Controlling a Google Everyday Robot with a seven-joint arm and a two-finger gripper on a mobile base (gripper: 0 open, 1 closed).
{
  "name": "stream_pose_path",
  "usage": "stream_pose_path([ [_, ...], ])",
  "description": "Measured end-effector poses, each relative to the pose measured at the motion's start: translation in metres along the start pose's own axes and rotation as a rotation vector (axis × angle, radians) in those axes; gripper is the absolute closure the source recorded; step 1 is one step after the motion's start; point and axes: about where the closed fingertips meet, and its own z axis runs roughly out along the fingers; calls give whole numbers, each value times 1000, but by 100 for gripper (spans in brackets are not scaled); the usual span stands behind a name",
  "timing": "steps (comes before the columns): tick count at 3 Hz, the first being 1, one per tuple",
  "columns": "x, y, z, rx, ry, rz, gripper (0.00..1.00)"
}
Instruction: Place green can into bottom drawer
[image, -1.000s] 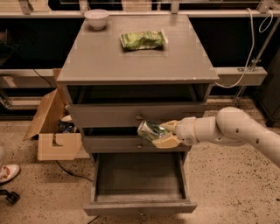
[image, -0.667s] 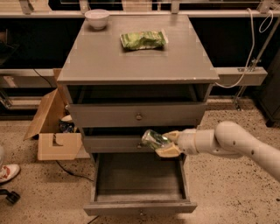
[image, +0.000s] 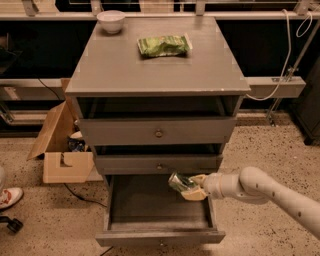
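Next, I release the green can on the bottom drawer's grey bottom, near the middle (image: 171, 199), toward my arm's side.
The green can (image: 180, 183) is a small shiny can with silver patches, lying sideways in my gripper (image: 192, 188). The gripper is shut on it and reaches in from the right on a white arm (image: 260, 187). It holds the can just above the right part of the open bottom drawer (image: 157, 205). This drawer is pulled out, and its grey floor shows bare. The two shallower drawers above it, the top one (image: 158, 132) and the middle one (image: 159, 164), are closed.
A light-green snack bag (image: 164, 45) and a white bowl (image: 111, 21) sit on the cabinet top (image: 115, 65). An open cardboard box (image: 62, 150) stands on the floor left of the cabinet. A shoe (image: 10, 196) lies at far left. A cable (image: 286, 55) hangs at right.
My gripper has carried the can downward, from in front of the middle drawer to just over the open bottom drawer. The arm has dropped with it.
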Motion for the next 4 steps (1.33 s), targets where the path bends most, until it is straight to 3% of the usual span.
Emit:
stream_pose_path([
  [2,113,-6,66,-1,113,133,100],
  [3,113,-5,67,-1,113,133,100],
  [4,131,-16,87,36,109,154,100],
])
